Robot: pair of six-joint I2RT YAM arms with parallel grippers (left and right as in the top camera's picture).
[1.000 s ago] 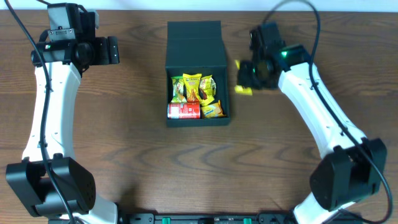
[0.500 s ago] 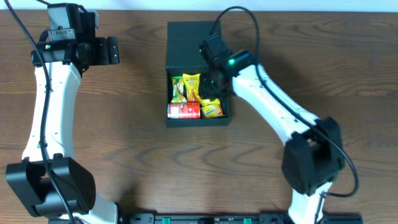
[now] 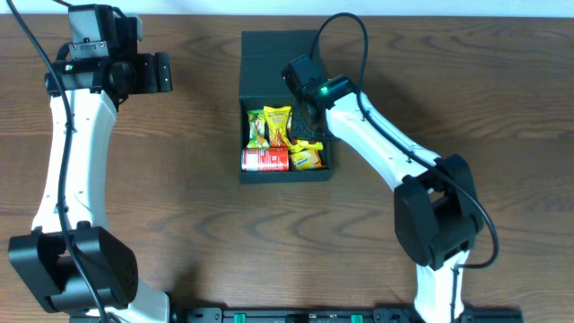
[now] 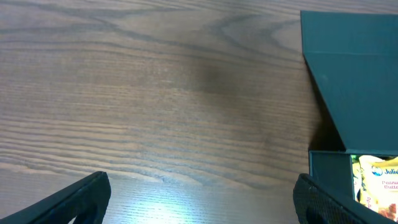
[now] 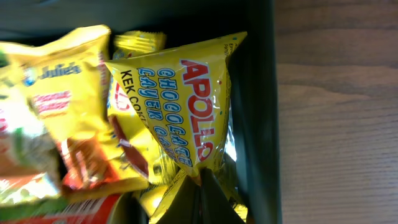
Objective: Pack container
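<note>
I need to move my left gripper next to the container's flap lid and close [image 3: 226,68] [image 4: 305,90] it just beside the lid's side edge nearest that gripper.
The dark teal container [image 3: 320,166] stands open at the table's centre, its flap lid [image 3: 280,56] folded back. Inside lie yellow and green snack packets [image 3: 278,126] and a small red can [image 3: 265,160]. My right gripper [image 3: 311,115] is over the box's right side, shut on a yellow Apollo chocolate layer cake packet [image 5: 186,109], which hangs inside the container next to its right wall [image 5: 260,124]. My left gripper [image 4: 199,199] is open and empty over bare wood left of the box, whose corner [image 4: 348,74] shows in the left wrist view.
The brown wooden table [image 3: 179,224] surrounds the box. A Julie's packet [image 5: 68,99] lies left of the held one. Both arm bases sit at the front edge.
My right arm has swung left from beside the box to over its right side, carrying the yellow packet into the container. The left arm has not moved.
</note>
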